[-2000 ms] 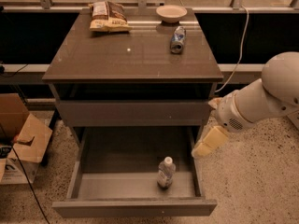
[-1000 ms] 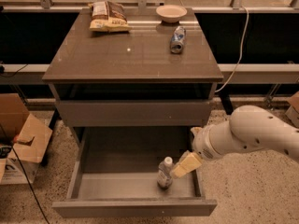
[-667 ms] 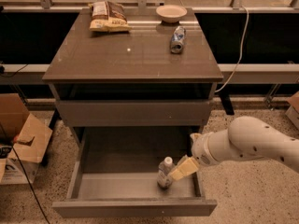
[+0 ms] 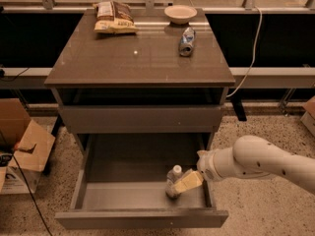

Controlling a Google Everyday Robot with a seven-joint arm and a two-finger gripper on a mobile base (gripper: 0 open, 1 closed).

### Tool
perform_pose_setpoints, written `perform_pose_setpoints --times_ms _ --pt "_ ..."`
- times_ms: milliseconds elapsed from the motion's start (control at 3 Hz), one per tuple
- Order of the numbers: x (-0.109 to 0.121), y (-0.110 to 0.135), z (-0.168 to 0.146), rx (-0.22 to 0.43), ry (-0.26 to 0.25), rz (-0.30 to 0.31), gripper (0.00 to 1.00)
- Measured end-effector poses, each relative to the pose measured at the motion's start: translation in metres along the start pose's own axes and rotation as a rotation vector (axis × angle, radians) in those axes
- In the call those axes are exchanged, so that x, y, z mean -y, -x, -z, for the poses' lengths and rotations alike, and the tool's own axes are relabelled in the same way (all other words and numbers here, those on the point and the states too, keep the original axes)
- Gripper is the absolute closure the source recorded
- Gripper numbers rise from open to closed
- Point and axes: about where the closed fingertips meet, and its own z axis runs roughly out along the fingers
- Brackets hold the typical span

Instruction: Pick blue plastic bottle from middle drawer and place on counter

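The next place for my gripper to close is the bottle's upper part [image 4: 175,178], just below the white cap of the plastic bottle.
The plastic bottle [image 4: 173,177], clear with a white cap, stands upright in the right front part of the open middle drawer [image 4: 123,181]. My gripper [image 4: 186,182] reaches in from the right on a white arm [image 4: 261,163] and sits right against the bottle's lower right side, partly covering it. The counter [image 4: 142,60] is the glossy brown top of the cabinet, above the drawer.
On the counter lie a blue-and-silver can [image 4: 186,35], a white bowl [image 4: 180,14] and a snack bag [image 4: 114,17] near the back. A cardboard box [image 4: 22,151] sits on the floor at left. A white cable [image 4: 251,48] hangs at right.
My gripper came down from beside the cabinet's right side into the drawer and moved left up to the bottle. The bottle has stayed in place.
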Motion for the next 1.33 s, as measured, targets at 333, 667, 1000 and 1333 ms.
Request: perform_pose_setpoints --times_ms 333,667,1000,1333 --pt "0.001 -0.009 -0.026 0.011 0.028 -0.05 0.0" --pt "0.001 -0.016 -0.047 0.015 0.057 -0.097 0.0" --pt "0.0 -0.025 -0.067 0.003 0.091 -0.154 0.0" --pt "-0.002 -0.034 -0.075 -0.018 0.109 -0.195 0.0"
